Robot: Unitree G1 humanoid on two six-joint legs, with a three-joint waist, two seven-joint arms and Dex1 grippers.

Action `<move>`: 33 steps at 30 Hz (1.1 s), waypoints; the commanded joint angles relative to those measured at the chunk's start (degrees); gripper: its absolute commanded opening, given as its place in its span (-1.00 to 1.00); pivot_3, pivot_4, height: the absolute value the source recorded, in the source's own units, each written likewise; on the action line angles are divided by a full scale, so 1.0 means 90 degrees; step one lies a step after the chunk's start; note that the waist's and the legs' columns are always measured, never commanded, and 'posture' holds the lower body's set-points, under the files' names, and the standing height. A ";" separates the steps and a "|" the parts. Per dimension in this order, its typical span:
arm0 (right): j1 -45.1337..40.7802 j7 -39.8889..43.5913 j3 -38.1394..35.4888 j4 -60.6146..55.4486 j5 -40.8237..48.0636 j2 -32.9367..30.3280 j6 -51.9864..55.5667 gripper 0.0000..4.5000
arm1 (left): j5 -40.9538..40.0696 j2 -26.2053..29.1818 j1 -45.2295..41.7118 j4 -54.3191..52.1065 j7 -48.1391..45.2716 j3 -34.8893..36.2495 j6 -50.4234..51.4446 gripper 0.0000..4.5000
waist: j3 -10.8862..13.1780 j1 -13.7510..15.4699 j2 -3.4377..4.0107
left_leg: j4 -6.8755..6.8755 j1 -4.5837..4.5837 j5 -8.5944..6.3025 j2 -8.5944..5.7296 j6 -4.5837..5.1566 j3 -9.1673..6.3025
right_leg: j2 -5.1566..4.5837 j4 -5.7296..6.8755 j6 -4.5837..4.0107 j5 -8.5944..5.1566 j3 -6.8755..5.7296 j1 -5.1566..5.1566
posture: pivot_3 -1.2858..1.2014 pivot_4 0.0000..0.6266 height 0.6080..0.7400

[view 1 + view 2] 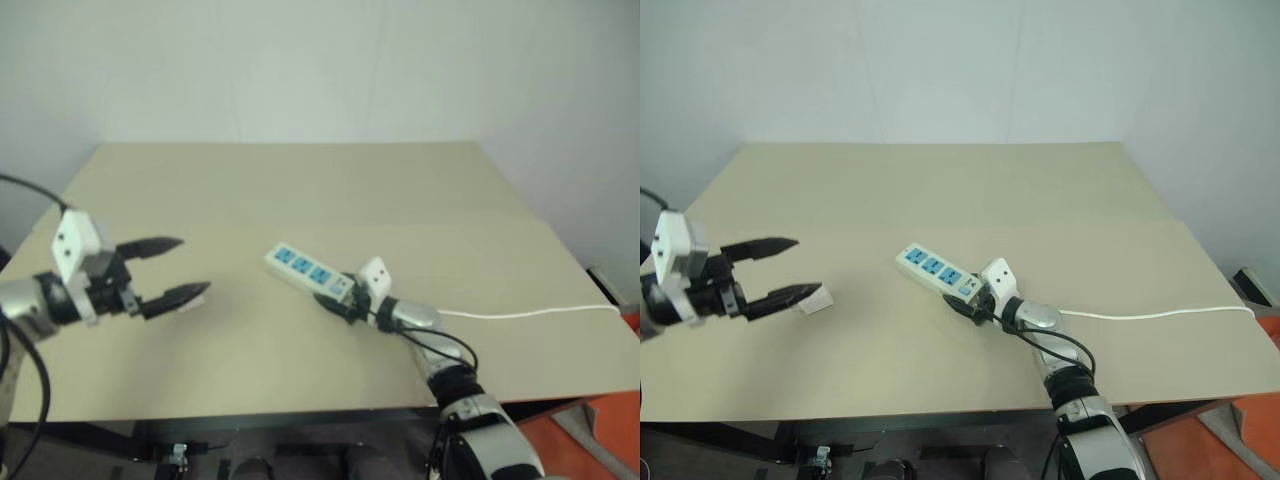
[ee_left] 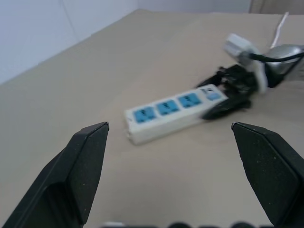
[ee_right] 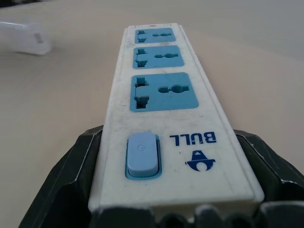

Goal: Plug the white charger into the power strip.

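The white charger's sides (image 1: 193,302) (image 2: 114,223), near its USB port, are next for my left gripper, which should move down and close there.
The power strip (image 1: 305,268) lies slantwise on the middle of the table, three blue sockets facing up. My right gripper (image 1: 338,302) is shut on its switch end, one black finger on each side (image 3: 76,171). The white charger (image 1: 816,299) lies on the table to the left, and it shows as a blurred white block (image 3: 23,37) beyond the strip in the right wrist view. My left gripper (image 1: 193,265) hovers above the charger, open wide, with nothing between its fingers (image 2: 85,161), pointing toward the strip (image 2: 166,111).
The strip's thin white cord (image 1: 530,313) runs right along the table to its edge. The beige table (image 1: 300,180) ends close in front of me. An orange object (image 1: 610,430) sits below the table's right corner.
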 commanded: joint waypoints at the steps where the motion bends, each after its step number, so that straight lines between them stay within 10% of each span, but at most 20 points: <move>1: -0.0009 0.1078 -0.0014 -0.0754 0.0547 -0.0284 -0.0274 0.52 | 0.0777 0.0520 -0.1119 0.0928 -0.0142 -0.0904 -0.0165 1.00 | 0.0002 0.0039 0.0003 | 0.0003 -0.0015 0.0000 -0.0001 0.0000 -0.0001 | 0.0001 0.0002 0.0002 0.0002 -0.0001 -0.0016 | 0.03 -0.52 1.00; 8: 0.0047 0.2816 0.0346 -0.0335 0.0728 -0.0513 -0.0885 0.52 | 0.3416 0.0688 -0.4293 0.3126 -0.1717 -0.4087 -0.0359 1.00 | 0.0007 0.0053 0.0009 | -0.0005 -0.0024 -0.0001 0.0000 0.0001 -0.0003 | 0.0012 -0.0001 0.0000 0.0001 -0.0002 -0.0027 | 0.03 -0.52 1.00; 16: -0.0135 0.3125 0.0587 0.0290 0.0418 -0.0343 -0.1140 0.52 | 0.5610 -0.0861 -0.7418 0.5957 -0.3793 -0.7437 0.0739 1.00 | 0.0018 0.0019 0.0013 | 0.0010 -0.0044 0.0000 0.0001 0.0002 -0.0010 | 0.0020 0.0007 0.0001 -0.0001 -0.0002 -0.0039 | 0.03 -0.52 1.00; 33: 0.0101 0.3014 0.0682 -0.0055 0.0307 -0.0393 -0.0901 0.52 | 0.5174 -0.1317 -0.7306 0.6800 -0.3793 -0.9005 0.1263 1.00 | 0.0025 -0.0014 0.0011 | 0.0017 -0.0050 -0.0008 0.0000 0.0016 -0.0017 | 0.0025 0.0088 0.0011 -0.0018 0.0007 -0.0075 | 0.03 -0.52 1.00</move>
